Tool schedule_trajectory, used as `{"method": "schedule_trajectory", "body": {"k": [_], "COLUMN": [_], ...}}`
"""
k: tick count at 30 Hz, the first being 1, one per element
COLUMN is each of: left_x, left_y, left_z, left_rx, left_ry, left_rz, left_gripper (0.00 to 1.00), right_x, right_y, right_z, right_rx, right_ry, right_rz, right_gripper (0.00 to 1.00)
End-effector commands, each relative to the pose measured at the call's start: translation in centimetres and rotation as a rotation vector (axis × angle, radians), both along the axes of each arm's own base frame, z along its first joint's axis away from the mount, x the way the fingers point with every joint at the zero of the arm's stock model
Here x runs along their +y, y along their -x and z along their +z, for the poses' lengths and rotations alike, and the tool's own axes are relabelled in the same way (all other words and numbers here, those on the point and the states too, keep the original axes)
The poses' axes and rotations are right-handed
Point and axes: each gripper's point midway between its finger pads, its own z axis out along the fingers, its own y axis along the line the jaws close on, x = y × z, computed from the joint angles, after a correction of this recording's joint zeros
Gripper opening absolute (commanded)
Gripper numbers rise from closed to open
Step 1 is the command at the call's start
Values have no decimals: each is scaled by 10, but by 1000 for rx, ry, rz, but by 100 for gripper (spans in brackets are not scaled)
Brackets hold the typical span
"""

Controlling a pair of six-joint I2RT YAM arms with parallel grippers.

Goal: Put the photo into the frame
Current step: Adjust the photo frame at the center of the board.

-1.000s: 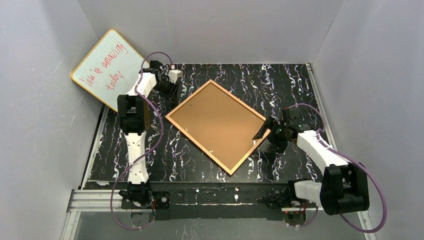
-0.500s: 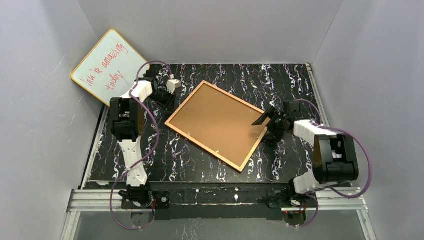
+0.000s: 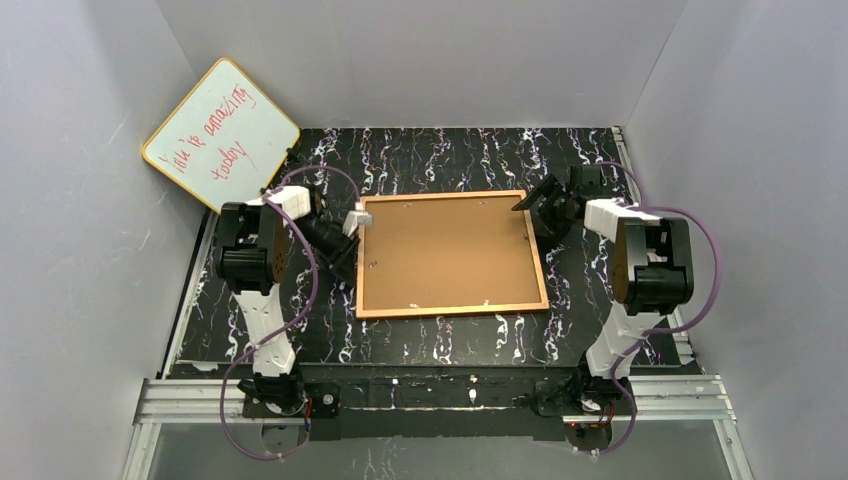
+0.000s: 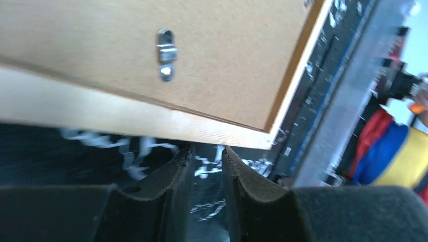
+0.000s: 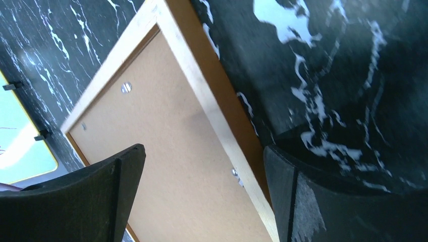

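The clip by my left gripper stops short of the frame's side (image 4: 212, 129). My left gripper will brace that side while my right gripper pushes the clip toward it.
The frame (image 3: 450, 255) lies face down in the middle of the table, its brown fibreboard back up and its sides square to the table edges. My left gripper (image 3: 350, 232) is at the frame's left edge; in the left wrist view (image 4: 208, 148) its jaws are nearly shut with a thin gap, nothing between them, tips just under the wooden edge (image 4: 151, 118). My right gripper (image 3: 533, 205) is open at the far right corner; in the right wrist view (image 5: 202, 148) its jaws straddle the frame's edge (image 5: 222, 136) without gripping. The photo is out of view.
A yellow-edged whiteboard (image 3: 220, 135) with red writing leans in the far left corner. Small metal clips (image 4: 166, 53) sit on the frame's back. Grey walls close three sides, and an aluminium rail (image 3: 430, 395) runs along the near edge.
The frame has turned counterclockwise from a diamond pose to square with the table. My right gripper swung toward the far right corner; my left gripper moved nearer along the frame's left edge.
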Motion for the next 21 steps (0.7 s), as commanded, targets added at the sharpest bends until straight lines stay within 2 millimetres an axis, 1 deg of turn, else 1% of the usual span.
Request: {"method": "schedule_trajectory", "body": {"k": [1, 2, 4, 7, 9, 10, 11, 12, 14, 18, 21], "left_x": [3, 6, 11, 16, 13, 11, 7, 4, 1, -5, -8], "left_y": [37, 32, 19, -5, -13, -17, -19, -21, -28, -35, -40], "left_z": [2, 4, 9, 17, 17, 17, 16, 16, 13, 2, -5], "left_rx": [98, 87, 68, 36, 33, 29, 40, 51, 60, 72, 67], "left_ry": [-5, -13, -28, -34, -25, -15, -1, 13, 21, 12, -10], "left_rz": [-67, -46, 25, 158, 211, 234, 256, 273, 307, 332, 348], "left_gripper": [27, 28, 29, 32, 35, 40, 43, 45, 45, 45, 41], "right_x": [-2, -6, -15, -23, -14, -6, 6, 22, 64, 149, 202], "right_y": [-23, -26, -31, -32, -25, -19, -12, -5, 13, 55, 81], "right_z": [18, 23, 40, 75, 96, 101, 108, 111, 112, 103, 96], "right_rx": [-29, -39, -70, -149, -209, -224, -238, -247, -260, -245, -229], "right_ry": [24, 47, 95, 137, 121, 107, 81, 54, -9, -139, -200], "right_rz": [16, 5, -20, -60, -53, -38, -15, 23, 121, 303, 407], "right_gripper": [93, 92, 91, 87, 85, 84, 83, 83, 83, 82, 81]}}
